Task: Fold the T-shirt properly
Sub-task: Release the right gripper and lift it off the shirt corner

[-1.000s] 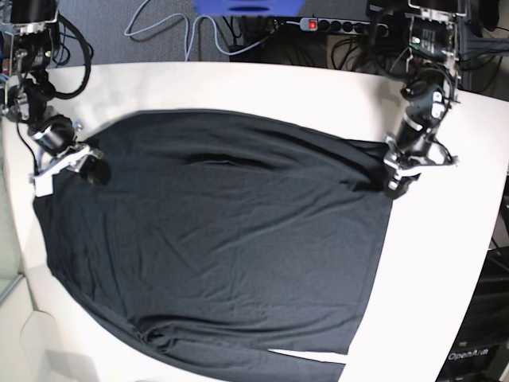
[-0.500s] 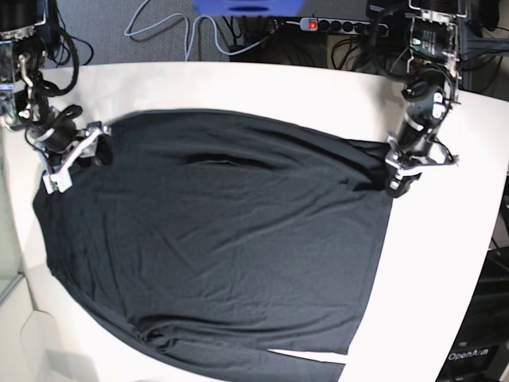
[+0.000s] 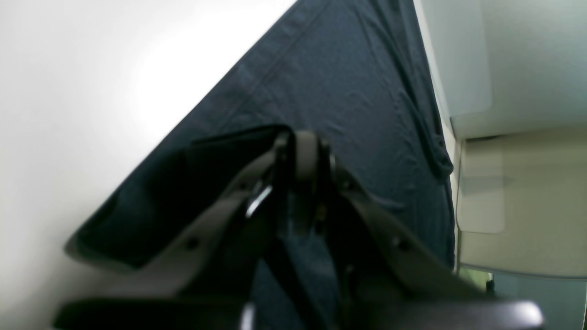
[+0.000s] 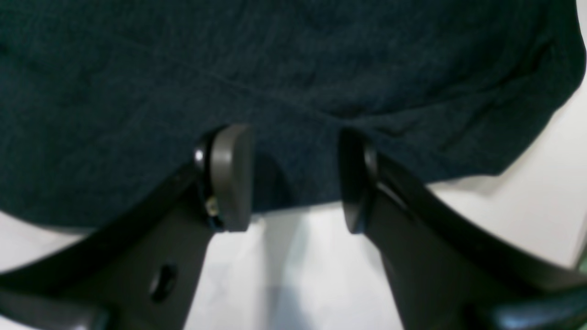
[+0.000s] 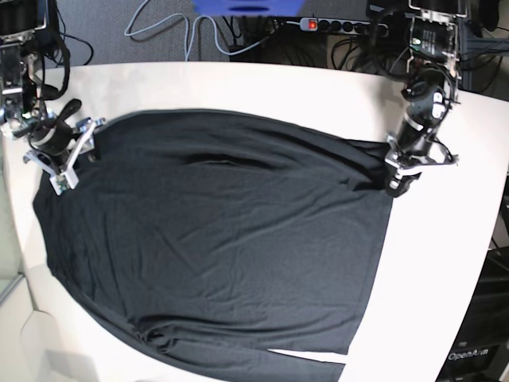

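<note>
The robot's left gripper is pinching a bunched fold beyond the T-shirt's near corner, so it should open and take the T-shirt by that corner [image 5: 383, 149].
The black T-shirt [image 5: 223, 239] lies spread flat over the white table [image 5: 238, 87], slightly wrinkled. At the shirt's right edge in the base view, my left gripper [image 5: 395, 185] is shut on a pinched fold of the fabric. The left wrist view shows that fold [image 3: 220, 151] raised at the closed tips of the left gripper [image 3: 300, 151]. My right gripper [image 5: 75, 151] is at the shirt's far left corner. In the right wrist view, the right gripper [image 4: 293, 181] stands open and its fingers [image 4: 229, 178] straddle the T-shirt's [image 4: 275, 59] edge, holding nothing.
Cables and a power strip [image 5: 342, 25] lie beyond the table's far edge. A black box [image 5: 477, 334] stands past the near right edge. A pale tray-like surface [image 3: 518, 192] sits off the table beside the shirt's far side in the left wrist view.
My right gripper has moved off the shirt toward its far left corner, turned, and closed partway. The left gripper and the shirt have stayed put.
</note>
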Available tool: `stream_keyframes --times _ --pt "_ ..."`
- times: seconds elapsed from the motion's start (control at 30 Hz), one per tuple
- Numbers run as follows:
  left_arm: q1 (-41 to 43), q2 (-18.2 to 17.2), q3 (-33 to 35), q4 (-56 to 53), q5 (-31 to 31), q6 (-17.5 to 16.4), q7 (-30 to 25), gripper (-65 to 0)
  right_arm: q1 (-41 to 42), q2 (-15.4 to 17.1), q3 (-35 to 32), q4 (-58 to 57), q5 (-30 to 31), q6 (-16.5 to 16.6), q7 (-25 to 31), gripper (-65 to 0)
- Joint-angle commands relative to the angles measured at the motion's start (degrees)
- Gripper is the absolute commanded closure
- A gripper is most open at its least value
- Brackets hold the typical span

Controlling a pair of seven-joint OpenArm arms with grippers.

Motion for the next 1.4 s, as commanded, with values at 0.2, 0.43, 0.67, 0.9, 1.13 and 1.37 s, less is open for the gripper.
stream_keyframes --times 0.2,0.43,0.67,0.9,1.13,1.37 --pt "-0.4 -0.5 -0.1 -0.4 -0.1 -1.0 -0.5 -1.6 0.5 -0.5 0.7 0.9 -0.2 0.5 0.9 -30.2" --pt "-0.2 -0.5 -0.1 -0.5 -0.1 -1.2 -0.5 -11.7 0.5 -1.6 0.6 1.0 -0.2 0.5 0.9 -30.0" --pt "0.0 -0.5 -0.3 0.1 -0.2 -1.1 -0.5 -47.2 0.2 -2.5 0.6 1.0 -0.2 0.5 0.9 -29.6" --pt "3.5 -0.7 0.0 4.7 0.0 -1.4 -0.5 -50.6 -2.5 -3.6 3.2 1.9 0.0 0.5 2.9 -29.3" --pt "8.0 -1.2 1.5 7.8 0.5 -1.5 -0.4 -50.6 -6.2 -6.2 8.4 6.8 0.2 0.5 4.7 -29.3" --pt "10.7 -2.2 1.8 6.4 4.4 -1.5 -0.5 -50.6 -8.4 -12.7 15.7 9.4 0.2 0.8 4.7 -30.2"
